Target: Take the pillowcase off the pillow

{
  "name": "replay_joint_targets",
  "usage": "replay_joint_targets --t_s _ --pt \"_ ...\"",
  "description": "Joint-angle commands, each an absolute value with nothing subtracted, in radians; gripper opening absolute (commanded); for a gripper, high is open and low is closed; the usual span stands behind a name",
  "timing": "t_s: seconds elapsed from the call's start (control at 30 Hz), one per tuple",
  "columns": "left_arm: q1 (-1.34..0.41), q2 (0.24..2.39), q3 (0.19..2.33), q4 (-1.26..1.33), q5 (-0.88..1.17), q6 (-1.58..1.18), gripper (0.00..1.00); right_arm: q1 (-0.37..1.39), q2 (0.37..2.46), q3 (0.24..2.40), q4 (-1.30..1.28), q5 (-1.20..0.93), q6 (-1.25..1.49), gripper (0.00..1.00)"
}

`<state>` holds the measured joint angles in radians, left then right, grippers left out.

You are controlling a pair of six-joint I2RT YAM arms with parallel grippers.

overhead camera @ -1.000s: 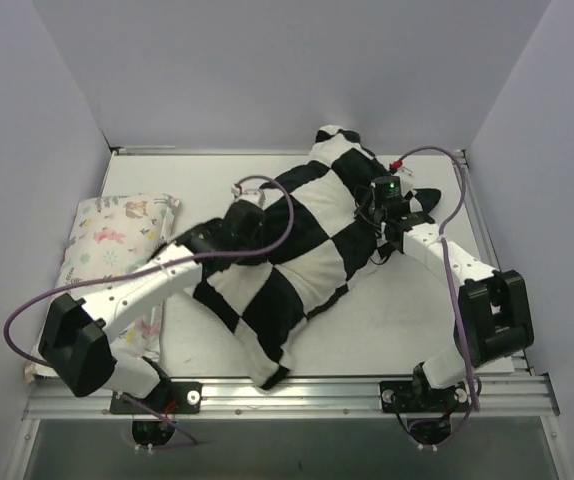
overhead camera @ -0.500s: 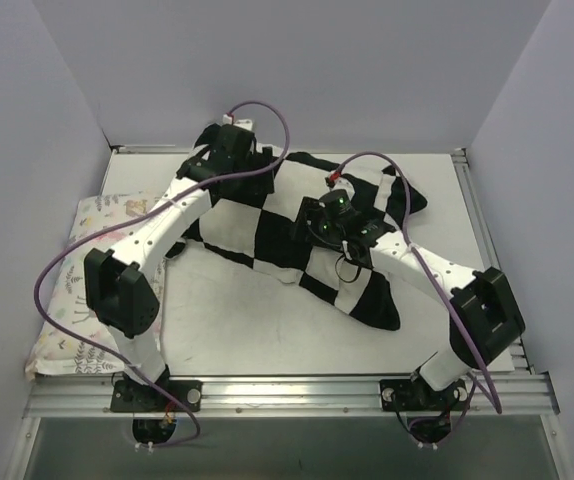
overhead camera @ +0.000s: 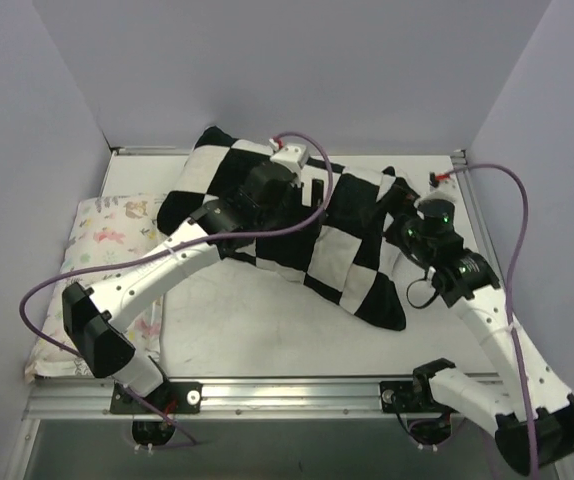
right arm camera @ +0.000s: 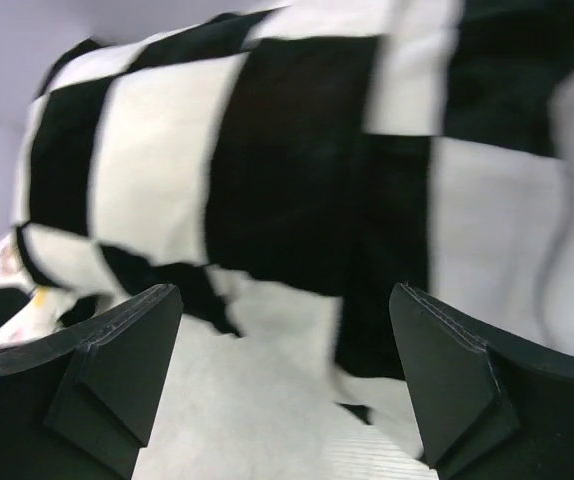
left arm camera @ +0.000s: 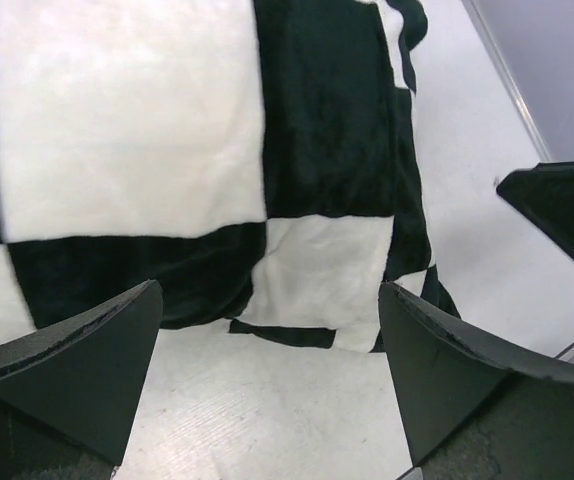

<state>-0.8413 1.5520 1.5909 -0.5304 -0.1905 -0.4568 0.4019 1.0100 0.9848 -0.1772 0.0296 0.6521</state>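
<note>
The pillowcase's large black square (left arm camera: 352, 150) is beside my right gripper. My left gripper needs to go there next and close on the fabric.
The pillowcase (overhead camera: 342, 255), in big black and white squares, lies plump and slantwise on the table, from the back left down to the front right. A pillow shows along the table's left edge. My left gripper (overhead camera: 285, 190) hovers over the pillowcase's middle. In the left wrist view it (left arm camera: 272, 330) stands open, with bare table between its fingers and the pillowcase (left arm camera: 117, 120) just ahead. My right gripper (overhead camera: 405, 215) is at the pillowcase's right side. In the right wrist view it (right arm camera: 285, 330) is open and empty, facing the checkered fabric (right arm camera: 157, 150).
A pale pillow printed with small pastel animals (overhead camera: 107, 235) lies along the table's left edge, partly under the left arm. Lilac walls close in the back and both sides. A metal rail (overhead camera: 287, 385) runs along the front. The right arm (left arm camera: 567, 205) shows in the left wrist view.
Both grippers have opened and let go of the pillowcase. The left arm has swung from the back left to over its middle. The right arm has drawn back to the right.
</note>
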Motion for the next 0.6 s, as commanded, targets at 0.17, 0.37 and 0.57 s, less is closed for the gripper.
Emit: replay_joint_targets --t_s 0.17,0.37,0.57 --pt "-0.996 1.877 1.824 -0.466 -0.311 -0.414 0.98 0.21 0.977 0.796 -0.256 -0.038 0.703 0.88" --pt "-1.026 2.019 1.911 -0.463 -0.348 -0.376 0.97 0.091 1.009 0.753 -0.232 -0.139 0.698 0.86" --pt "-1.023 2.056 1.942 -0.541 -0.518 -0.411 0.79 0.055 1.055 0.726 -0.137 -0.291 0.701 0.83"
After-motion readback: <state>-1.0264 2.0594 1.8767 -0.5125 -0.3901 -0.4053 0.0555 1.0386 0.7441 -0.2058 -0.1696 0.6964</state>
